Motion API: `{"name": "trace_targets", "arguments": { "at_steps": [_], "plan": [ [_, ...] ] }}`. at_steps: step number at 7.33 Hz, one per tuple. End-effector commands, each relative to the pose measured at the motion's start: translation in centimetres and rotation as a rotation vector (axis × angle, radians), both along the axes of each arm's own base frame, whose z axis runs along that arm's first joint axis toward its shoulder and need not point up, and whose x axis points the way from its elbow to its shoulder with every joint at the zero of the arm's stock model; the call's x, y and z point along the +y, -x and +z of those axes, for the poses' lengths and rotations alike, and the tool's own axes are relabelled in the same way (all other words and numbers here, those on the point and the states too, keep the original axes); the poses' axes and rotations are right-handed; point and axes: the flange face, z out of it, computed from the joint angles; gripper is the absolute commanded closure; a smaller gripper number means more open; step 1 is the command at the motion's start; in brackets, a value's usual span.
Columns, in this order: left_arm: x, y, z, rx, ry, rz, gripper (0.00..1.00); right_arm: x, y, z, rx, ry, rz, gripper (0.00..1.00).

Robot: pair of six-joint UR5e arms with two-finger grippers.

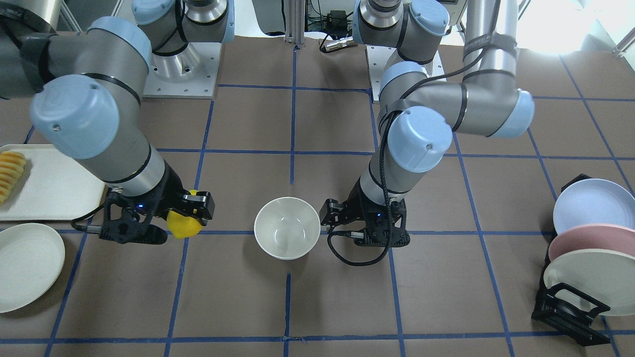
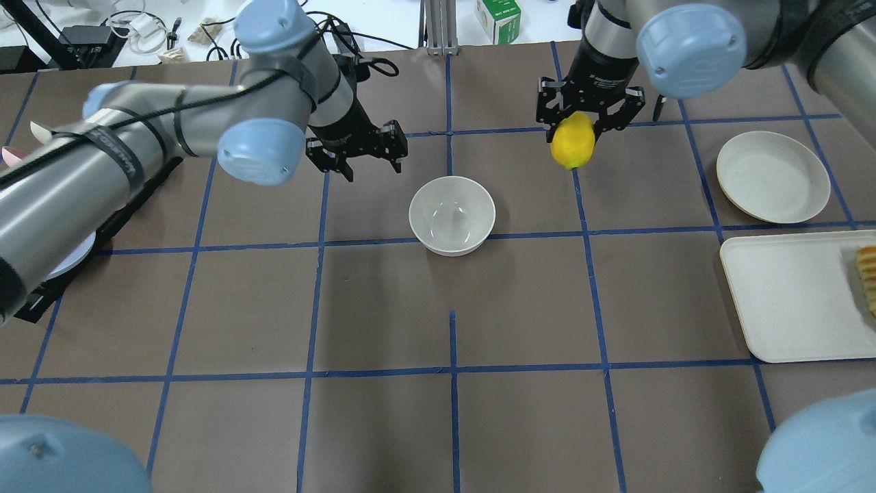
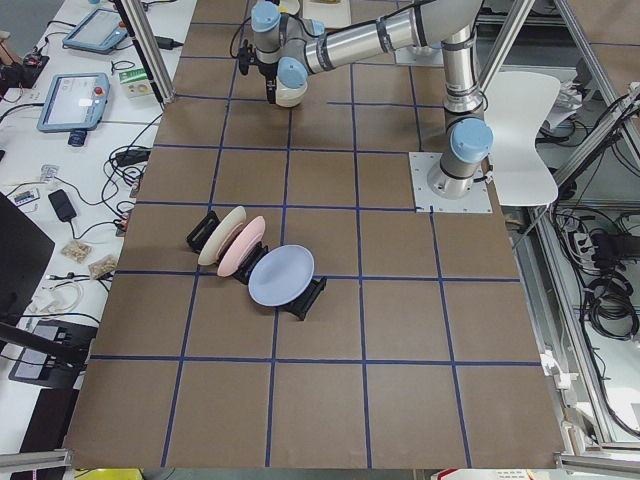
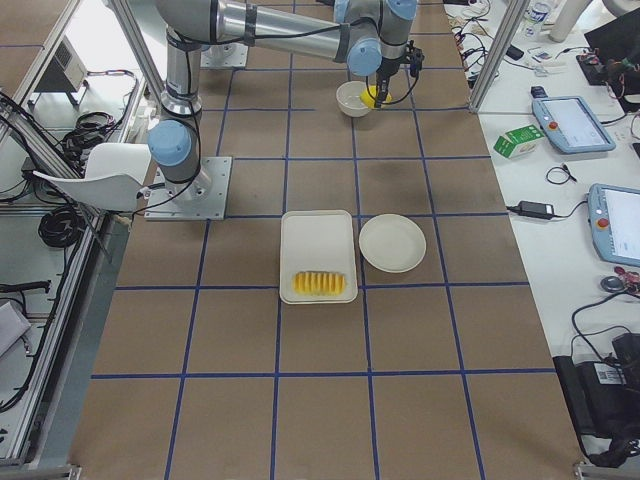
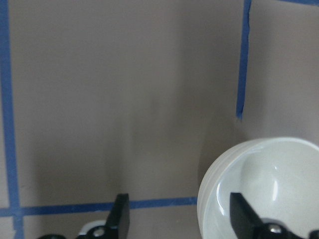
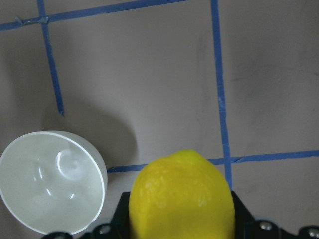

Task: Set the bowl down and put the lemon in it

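My right gripper holds the yellow lemon. It will let go of it inside the off-white bowl (image 1: 297, 239) (image 6: 39, 175), toward the bowl's side near my left gripper.
The off-white bowl (image 2: 452, 216) stands upright and empty on the brown table, between the two grippers; it also shows in the front view (image 1: 286, 241). My right gripper (image 2: 573, 133) is shut on the yellow lemon (image 2: 573, 142) and holds it above the table, beside the bowl and apart from it. In the right wrist view the lemon (image 6: 182, 196) fills the jaws, with the bowl (image 6: 52, 181) to the lower left. My left gripper (image 2: 363, 159) is open and empty, hovering close to the bowl's other side; in its wrist view the bowl's rim (image 5: 259, 189) lies by one fingertip (image 5: 241, 214).
A flat cream plate (image 2: 773, 177) and a cream tray (image 2: 794, 301) with yellow-orange slices (image 2: 868, 274) lie on the robot's right. A black rack with blue, pink and white plates (image 1: 590, 238) stands on the robot's left. Blue tape lines grid the table.
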Motion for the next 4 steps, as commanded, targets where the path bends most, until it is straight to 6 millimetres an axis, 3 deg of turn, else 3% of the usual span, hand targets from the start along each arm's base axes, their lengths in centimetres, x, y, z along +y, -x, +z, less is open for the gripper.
{"name": "trace_targets", "arguments": {
  "at_steps": [1,2,3,4],
  "plan": [
    [2.6,-2.8,7.7,-0.084,-0.036,-0.054,0.04,2.3,-9.5,-1.8,-0.008,0.024,0.046,1.0],
    [4.5,-4.9,11.1,-0.137,-0.032,-0.084,0.04,2.5,-13.2,-4.4,-0.01,0.034,0.032,1.0],
    [7.1,-5.7,14.1,-0.141,-0.041,-0.102,0.04,2.4,-15.5,-7.8,-0.007,0.022,0.021,1.0],
    [8.5,-6.4,16.0,-0.146,-0.011,-0.095,0.04,1.9,-16.4,-10.2,-0.008,0.024,0.029,1.0]
  ]
}}
